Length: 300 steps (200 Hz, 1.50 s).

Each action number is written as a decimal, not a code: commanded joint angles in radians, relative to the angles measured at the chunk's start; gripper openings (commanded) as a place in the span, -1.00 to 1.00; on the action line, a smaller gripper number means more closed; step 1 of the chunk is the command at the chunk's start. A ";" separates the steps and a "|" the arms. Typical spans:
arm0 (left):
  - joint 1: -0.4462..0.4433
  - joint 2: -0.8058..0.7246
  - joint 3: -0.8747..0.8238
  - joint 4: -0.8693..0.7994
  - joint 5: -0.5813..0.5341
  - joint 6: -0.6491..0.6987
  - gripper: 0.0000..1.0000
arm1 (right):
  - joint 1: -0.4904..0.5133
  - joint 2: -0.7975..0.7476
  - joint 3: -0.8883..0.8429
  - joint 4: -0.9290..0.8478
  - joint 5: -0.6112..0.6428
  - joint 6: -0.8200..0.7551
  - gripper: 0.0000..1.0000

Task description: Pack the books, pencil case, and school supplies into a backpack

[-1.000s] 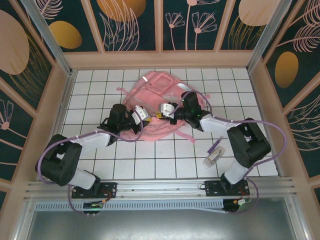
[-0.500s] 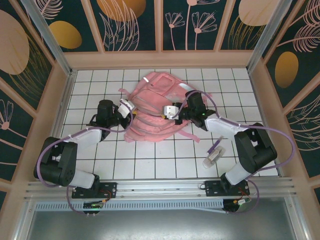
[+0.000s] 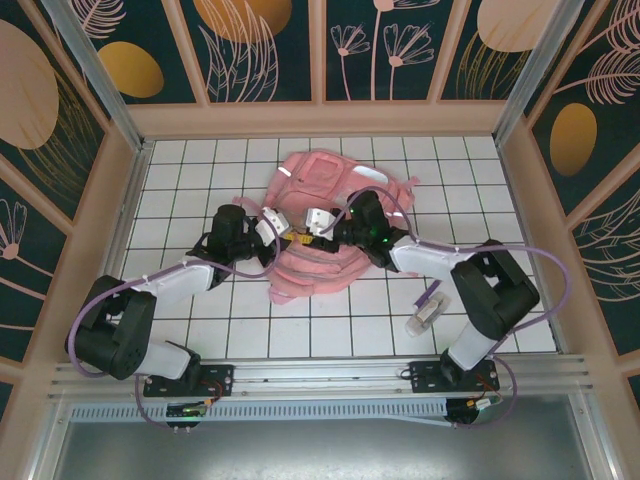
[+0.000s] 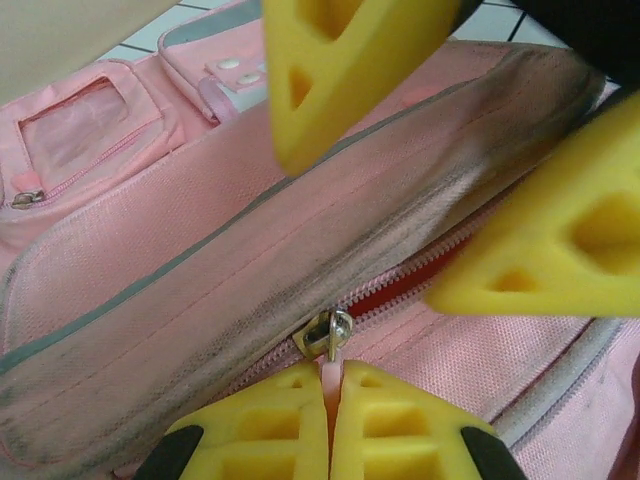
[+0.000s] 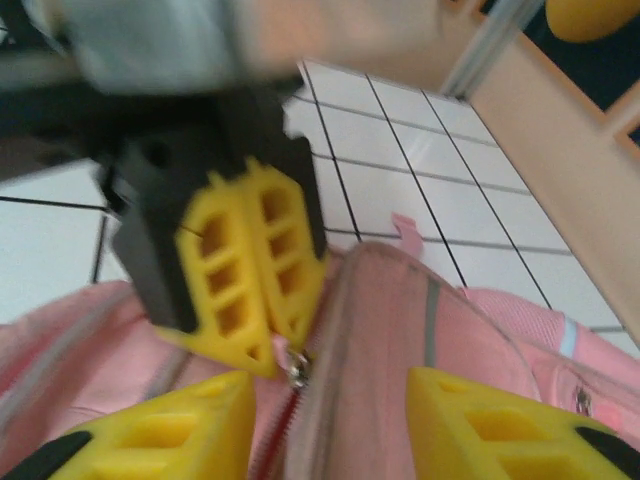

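I have the backpack's zipper edge loose in my open right gripper, so next I pinch that zipper edge (image 4: 370, 232) with it to steady the backpack before my left gripper pulls the zipper's tab.
The pink backpack (image 3: 322, 182) lies in the middle of the table, between both arms. My left gripper (image 4: 330, 400) is shut on the pink pull tab of the backpack's zipper (image 4: 328, 333), which is partly undone and shows red inside. In the top view the left gripper (image 3: 277, 231) sits at the bag's left side. My right gripper (image 5: 330, 400) is open, its fingers (image 5: 520, 430) straddling the bag's zipper edge without pinching it, right next to the left gripper's fingers (image 5: 250, 270). The purple pen (image 3: 430, 294) and whitish tube (image 3: 421, 320) lie at the right. Books are out of view.
Low wooden walls surround the white gridded table (image 3: 200, 300). The right arm's elbow (image 3: 495, 280) stands just beside the pen and tube. A pink strap (image 3: 412, 181) trails from the bag's far right corner.
The right gripper has opened and slid left along the bag. The left gripper has moved back right with the zipper pull, and the backpack has shifted toward the arms.
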<state>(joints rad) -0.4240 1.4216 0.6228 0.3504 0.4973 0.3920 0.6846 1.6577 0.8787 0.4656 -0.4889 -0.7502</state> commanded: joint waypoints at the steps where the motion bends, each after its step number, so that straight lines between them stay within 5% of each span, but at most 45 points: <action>1: 0.002 -0.036 0.048 -0.015 -0.022 0.043 -1.00 | -0.010 0.033 -0.011 0.010 0.093 -0.061 -0.43; 22: 0.027 -0.035 0.062 -0.066 -0.119 0.063 -1.00 | -0.028 0.000 -0.014 -0.089 0.052 -0.142 -0.88; 39: 0.115 -0.016 0.064 -0.080 -0.129 0.064 -1.00 | -0.063 -0.048 -0.020 -0.174 -0.088 -0.195 -1.00; 77: 0.228 0.016 0.112 -0.149 -0.251 0.120 -1.00 | -0.086 -0.101 -0.019 -0.258 -0.059 -0.300 -1.00; 95: 0.217 0.035 0.166 -0.274 -0.087 0.196 -1.00 | -0.081 -0.099 -0.003 -0.251 -0.062 -0.248 -1.00; 109: 0.159 0.040 0.187 -0.346 -0.027 0.240 -1.00 | -0.058 -0.098 -0.011 -0.146 -0.078 -0.108 -0.19; 121: 0.099 0.035 0.196 -0.377 -0.026 0.246 -1.00 | -0.029 -0.090 -0.030 -0.016 -0.071 0.025 0.11; 166: 0.041 -0.066 0.116 -0.194 0.135 0.053 -1.00 | 0.019 0.019 -0.010 0.076 0.058 0.115 0.21; 183: 0.041 -0.103 0.104 -0.176 0.133 0.025 -1.00 | 0.020 0.040 0.020 -0.033 0.084 0.023 0.06; 205: 0.041 -0.131 0.102 -0.194 0.057 0.030 -1.00 | 0.011 0.014 0.018 -0.127 0.077 -0.092 -0.70; 219: 0.048 -0.123 0.095 -0.209 -0.020 0.047 -1.00 | -0.005 -0.029 0.001 -0.153 0.002 -0.151 -0.97; 236: 0.088 -0.092 0.069 -0.179 -0.079 0.053 -1.00 | -0.028 -0.084 -0.004 -0.248 -0.185 -0.272 -1.00; 266: 0.191 -0.025 0.075 -0.100 -0.107 0.044 -1.00 | -0.012 -0.134 0.023 -0.439 -0.292 -0.510 -1.00; 300: 0.193 0.088 0.192 -0.277 -0.006 0.231 -1.00 | -0.002 -0.132 0.007 -0.396 -0.315 -0.477 -1.00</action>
<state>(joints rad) -0.3172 1.4353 0.7258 0.1162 0.6201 0.4999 0.6678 1.5791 0.8951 0.1722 -0.6136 -1.1511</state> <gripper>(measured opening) 0.046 0.098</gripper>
